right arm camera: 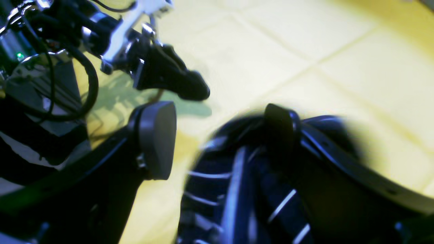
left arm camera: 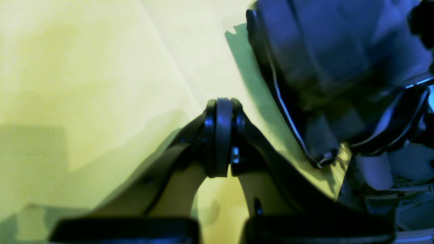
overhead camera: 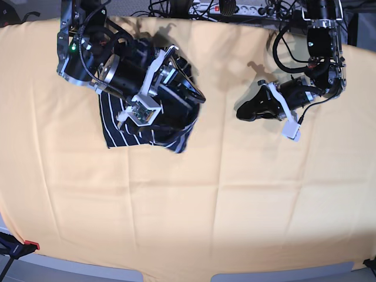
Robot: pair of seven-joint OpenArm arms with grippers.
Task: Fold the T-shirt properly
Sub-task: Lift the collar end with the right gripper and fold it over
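I see a bunched fold of the T-shirt under my right gripper, so next I let the fold drop flat, then bring my right gripper to the striped edge [overhead camera: 116,140] and turn the T-shirt with both grippers.
The T-shirt [overhead camera: 120,128], dark navy with thin white stripes, lies crumpled on the yellow-orange cloth at the upper left of the base view. My right gripper [overhead camera: 191,102] is over its right part. In the right wrist view this gripper [right arm camera: 218,135] is open, and a bunched striped fold of the T-shirt [right arm camera: 237,189] lies against its right finger [right arm camera: 281,130]. My left gripper [overhead camera: 241,112] is shut and empty well above bare cloth, apart from the shirt. Its pads [left arm camera: 223,135] press together in the left wrist view.
The yellow-orange cloth [overhead camera: 194,200] covers the whole table. Cables and a power strip [overhead camera: 235,8] run along the far edge. A blurred dark mass [left arm camera: 325,57] of the other arm and shirt fills the left wrist view's upper right. My left gripper also shows in the right wrist view [right arm camera: 190,88].
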